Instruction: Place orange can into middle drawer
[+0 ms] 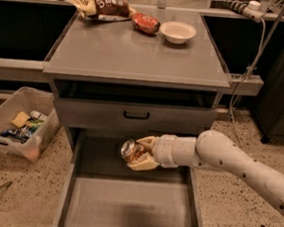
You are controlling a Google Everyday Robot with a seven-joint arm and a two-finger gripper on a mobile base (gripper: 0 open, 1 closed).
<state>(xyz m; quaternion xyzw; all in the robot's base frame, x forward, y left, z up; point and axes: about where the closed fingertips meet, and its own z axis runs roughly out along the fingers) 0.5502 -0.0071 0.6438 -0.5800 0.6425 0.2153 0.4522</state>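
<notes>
Next, my gripper releases the orange can on the front half of the middle drawer's bottom (128,198), in the space between that drawer's sides. The can now hangs high above nearly that same spot and needs to be lowered first.
The orange can (129,149) is a shiny gold-orange can held on its side, silvery end facing left. My gripper (137,152) is shut on it, the cream fingers (144,163) wrapped above and below the can. The white arm (227,160) reaches in from the right. The can hangs high above the open middle drawer (124,203), a wide grey drawer pulled out toward the camera with a bare floor. The can is clear of the floor.
A closed grey drawer front with a black handle (136,115) sits just above the gripper. On the cabinet top (137,50) are a chip bag (99,5), a red can (145,23) and a white bowl (177,32). A clear bin (17,122) stands on the floor at left.
</notes>
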